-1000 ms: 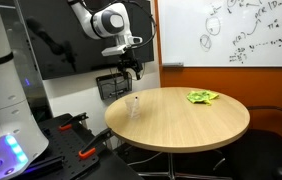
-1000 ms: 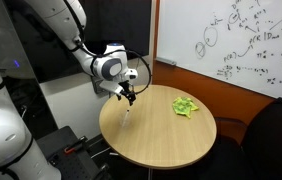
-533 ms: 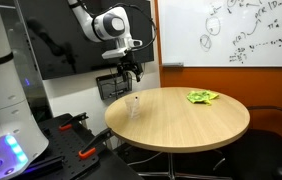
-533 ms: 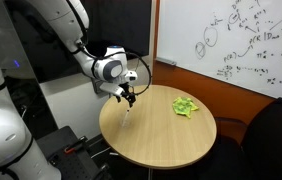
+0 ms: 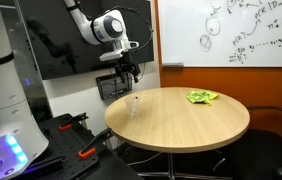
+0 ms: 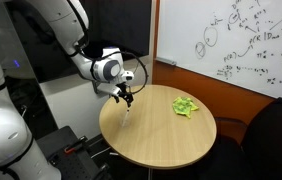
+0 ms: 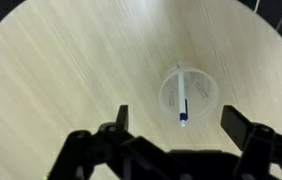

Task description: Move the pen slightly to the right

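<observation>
Next, my gripper closes on the blue tip [image 5: 136, 92] [image 7: 184, 117] of the white pen, where that tip pokes up above the clear plastic cup.
A white pen with a blue tip [image 7: 183, 97] stands in a clear plastic cup [image 7: 188, 95] near the edge of the round wooden table [image 7: 61, 70]. The cup shows in both exterior views [image 5: 133, 107] [image 6: 127, 118]. My gripper [image 7: 179, 125] is open and empty and hangs above the cup, clear of it. Its fingers [image 7: 121, 118] stand on either side of the cup in the wrist view. The gripper also shows in both exterior views [image 5: 131, 72] [image 6: 127, 98].
A crumpled green object [image 5: 202, 97] [image 6: 186, 106] lies on the far side of the table. A whiteboard [image 5: 241, 30] hangs behind it. A dark screen [image 5: 61, 45] and black equipment [image 5: 71, 135] stand beside the table's edge near the cup.
The arm has shifted very slightly toward the table's edge above the cup. The gripper stays open, and the cup and pen have not moved.
</observation>
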Robot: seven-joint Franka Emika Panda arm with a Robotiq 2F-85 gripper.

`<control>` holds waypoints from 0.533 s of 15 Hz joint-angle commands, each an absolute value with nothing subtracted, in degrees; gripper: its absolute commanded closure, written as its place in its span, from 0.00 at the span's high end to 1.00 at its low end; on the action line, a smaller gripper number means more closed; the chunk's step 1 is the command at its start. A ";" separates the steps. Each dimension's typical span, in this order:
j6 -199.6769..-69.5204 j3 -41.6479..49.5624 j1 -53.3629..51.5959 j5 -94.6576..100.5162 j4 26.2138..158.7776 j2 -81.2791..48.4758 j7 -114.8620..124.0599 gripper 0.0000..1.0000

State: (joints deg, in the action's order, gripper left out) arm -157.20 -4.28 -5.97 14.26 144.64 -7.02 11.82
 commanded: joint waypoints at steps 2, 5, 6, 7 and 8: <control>-158.23 -3.11 -9.38 18.84 143.01 -10.55 21.11 0.90; -159.73 -3.66 -10.51 15.77 141.42 -14.22 20.55 0.83; -160.52 -3.56 -10.87 15.00 140.94 -15.36 20.26 0.79; -161.48 -3.00 -11.37 14.99 140.30 -16.55 20.65 0.75; -162.59 -2.09 -12.08 15.50 139.78 -17.66 21.30 0.71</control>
